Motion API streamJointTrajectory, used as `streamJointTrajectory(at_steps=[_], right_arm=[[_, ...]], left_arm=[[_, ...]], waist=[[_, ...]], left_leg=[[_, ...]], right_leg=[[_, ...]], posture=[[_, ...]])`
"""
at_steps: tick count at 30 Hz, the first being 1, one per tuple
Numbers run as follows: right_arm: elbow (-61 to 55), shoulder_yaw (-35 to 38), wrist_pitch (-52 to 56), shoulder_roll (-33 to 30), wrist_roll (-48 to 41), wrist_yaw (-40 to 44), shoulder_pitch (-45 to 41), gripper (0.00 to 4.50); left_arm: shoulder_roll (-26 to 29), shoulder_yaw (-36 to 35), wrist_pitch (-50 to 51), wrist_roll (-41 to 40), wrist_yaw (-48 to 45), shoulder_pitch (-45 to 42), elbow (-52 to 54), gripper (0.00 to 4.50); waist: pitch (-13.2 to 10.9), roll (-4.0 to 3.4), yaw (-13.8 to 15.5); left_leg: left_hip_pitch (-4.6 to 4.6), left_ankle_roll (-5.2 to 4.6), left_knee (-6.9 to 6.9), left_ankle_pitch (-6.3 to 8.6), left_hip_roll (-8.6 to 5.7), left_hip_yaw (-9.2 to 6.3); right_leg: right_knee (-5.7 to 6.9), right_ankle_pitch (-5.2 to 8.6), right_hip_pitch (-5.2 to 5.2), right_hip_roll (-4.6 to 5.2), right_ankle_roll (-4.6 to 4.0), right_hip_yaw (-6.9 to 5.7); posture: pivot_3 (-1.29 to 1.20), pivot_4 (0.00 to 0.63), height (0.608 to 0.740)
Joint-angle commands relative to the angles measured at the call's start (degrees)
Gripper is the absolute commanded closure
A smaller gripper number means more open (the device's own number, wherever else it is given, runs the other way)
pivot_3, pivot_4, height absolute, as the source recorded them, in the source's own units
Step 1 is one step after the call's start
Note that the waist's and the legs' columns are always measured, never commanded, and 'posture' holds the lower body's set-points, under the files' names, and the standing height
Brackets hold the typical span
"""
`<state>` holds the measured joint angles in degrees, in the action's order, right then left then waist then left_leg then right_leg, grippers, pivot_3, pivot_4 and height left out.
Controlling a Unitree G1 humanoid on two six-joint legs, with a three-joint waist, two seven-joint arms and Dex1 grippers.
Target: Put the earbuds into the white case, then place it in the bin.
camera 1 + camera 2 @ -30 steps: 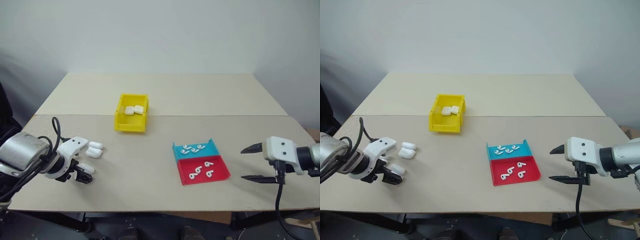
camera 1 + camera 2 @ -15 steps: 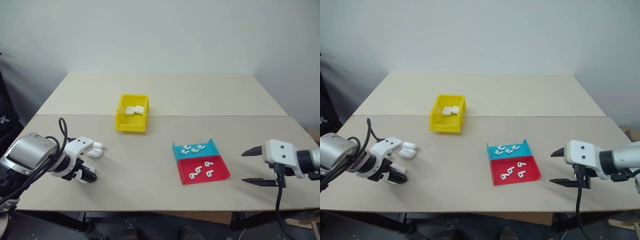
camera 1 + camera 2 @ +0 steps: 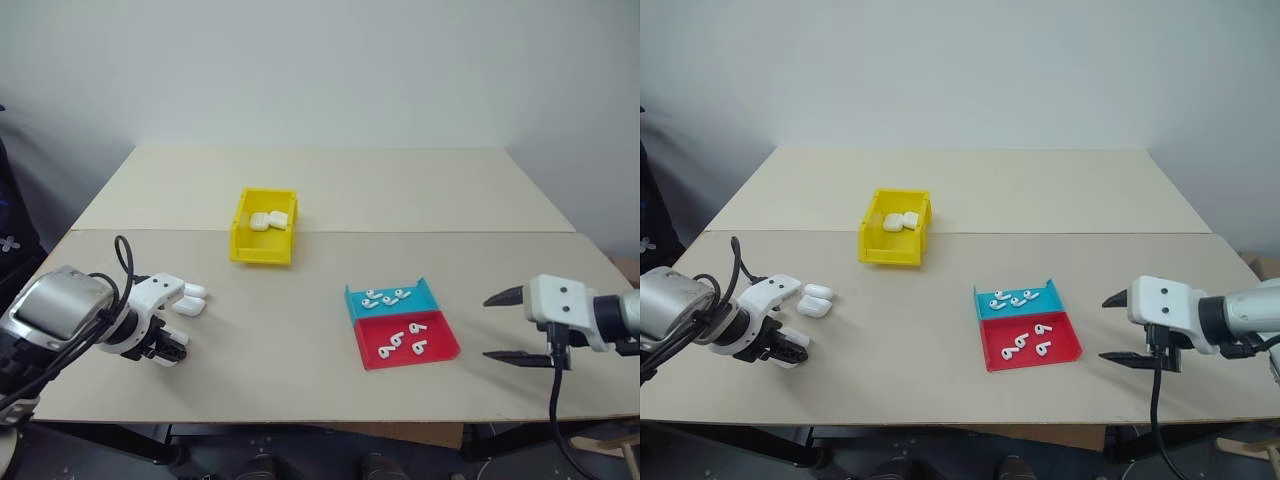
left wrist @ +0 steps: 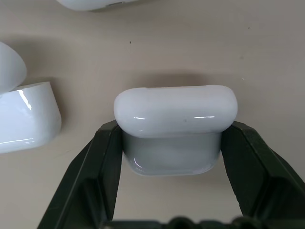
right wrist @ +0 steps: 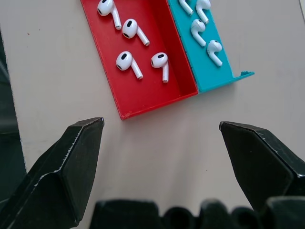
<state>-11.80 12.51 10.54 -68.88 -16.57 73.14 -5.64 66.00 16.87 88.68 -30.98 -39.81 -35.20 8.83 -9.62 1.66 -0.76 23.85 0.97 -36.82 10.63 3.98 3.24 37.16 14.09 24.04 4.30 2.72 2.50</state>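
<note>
Next, I close my right gripper on the earbud's round head (image 3: 418,349) (image 5: 124,60) in the front corner of the red tray, the corner nearest my right gripper.
My left gripper (image 3: 170,346) is at the table's front left, shut on a white case (image 4: 175,112) that stands on the tabletop between its two fingers (image 4: 102,157). The earbuds lie in two shallow trays on the right: several in the red tray (image 3: 405,342) and several in the teal tray (image 3: 386,297). My right gripper (image 3: 490,328) hangs open just right of those trays, with nothing between its fingers; the earbuds (image 5: 128,59) are ahead of it. The yellow bin (image 3: 262,250) sits behind the middle of the table, two white cases (image 3: 268,220) inside.
Two more white cases (image 3: 189,300) lie just behind my left gripper, close to the held one (image 4: 24,114). The red tray's rim (image 5: 157,102) and teal tray's wall (image 5: 224,81) adjoin each other. A seam crosses the table under the bin.
My left gripper's fingers have closed onto the white case, after the arm shifted slightly over it. The right gripper has stayed in place, open.
</note>
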Motion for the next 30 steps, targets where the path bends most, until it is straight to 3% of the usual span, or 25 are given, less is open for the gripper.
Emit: streamJointTrajectory(at_steps=[1, 7, 11, 14, 17, 18, 25, 30], right_arm=[[0.1, 0.8, -0.2, -0.4, 0.3, -0.5, -1.3, 0.0], [1.0, 0.9, 1.3, -2.0, -0.6, 1.0, -4.3, 0.0], [0.9, -0.4, 3.1, -4.1, -2.1, 4.4, -7.5, 0.0], [1.0, -3.5, 1.5, -5.2, -1.5, 7.8, -11.5, 0.0], [1.3, -9.4, 0.1, -5.7, 1.3, 11.4, -17.5, 0.0], [1.8, -11.7, -1.4, -5.3, 2.9, 12.5, -19.6, 0.0], [7.1, -24.8, -14.1, -1.2, 11.5, 19.1, -30.8, 0.0], [8.4, -32.4, -15.9, -1.4, 11.2, 19.4, -36.2, 0.0]], left_arm=[[0.9, -3.5, -1.3, 0.5, 0.3, 0.5, 2.8, 1.72], [4.2, -12.7, -4.5, -2.2, -1.9, 2.6, 14.0, 1.72], [0.7, -23.6, -11.4, -5.7, -4.3, 7.9, 22.0, 1.72], [-5.9, -30.6, -23.5, -6.8, -6.6, 14.2, 27.3, 1.72], [-13.6, -33.0, -34.8, -8.1, -9.3, 19.6, 29.8, 1.72], [-17.8, -33.2, -42.7, -7.0, -10.8, 22.1, 29.9, 1.72], [-34.9, -25.9, -70.3, -1.2, -15.2, 32.0, 24.6, 1.72], [-42.4, -23.9, -82.0, 0.2, -16.8, 34.5, 19.6, 1.72]], waist=[[0.0, 0.0, 0.1], [0.0, 0.09, 0.0], [0.0, 0.05, 0.0], [0.0, 0.03, 0.0], [0.0, 0.02, -0.3], [0.0, 0.02, -0.3], [0.1, -0.13, 0.0], [0.1, -0.13, 0.1]], left_leg=[[0.0, 0.0, 0.0, 0.0, 0.0, 0.0], [0.1, 0.0, -0.02, 0.0, 0.0, 0.0], [0.08, 0.0, -0.02, 0.0, -0.01, 0.01], [0.06, 0.0, -0.04, 0.0, 0.0, 0.01], [0.01, 0.0, -0.06, 0.0, 0.01, 0.04], [0.0, 0.0, -0.06, 0.0, 0.01, 0.04], [-0.01, 0.0, -0.09, 0.0, 0.0, 0.08], [0.01, 0.0, -0.16, 0.0, 0.0, 0.06]], right_leg=[[0.0, 0.0, -0.01, 0.0, 0.0, 0.0], [-0.02, -0.03, 0.07, 0.01, -0.01, 0.0], [0.0, -0.08, 0.03, 0.04, -0.09, 0.0], [-0.01, -0.16, 0.03, 0.04, -0.23, -0.02], [-0.02, -0.22, 0.0, 0.04, -0.33, 0.01], [-0.02, -0.23, -0.01, 0.04, -0.34, 0.02], [-0.04, -0.28, -0.04, 0.04, -0.35, 0.06], [-0.05, -0.32, -0.07, 0.04, -0.32, 0.05]], posture=[[0.0, 0.15, 0.74], [0.0, 0.15, 0.74], [0.0, 0.15, 0.74], [0.0, 0.15, 0.74], [0.0, 0.15, 0.74], [0.0, 0.15, 0.74], [0.0, 0.15, 0.74], [0.0, 0.15, 0.74]])
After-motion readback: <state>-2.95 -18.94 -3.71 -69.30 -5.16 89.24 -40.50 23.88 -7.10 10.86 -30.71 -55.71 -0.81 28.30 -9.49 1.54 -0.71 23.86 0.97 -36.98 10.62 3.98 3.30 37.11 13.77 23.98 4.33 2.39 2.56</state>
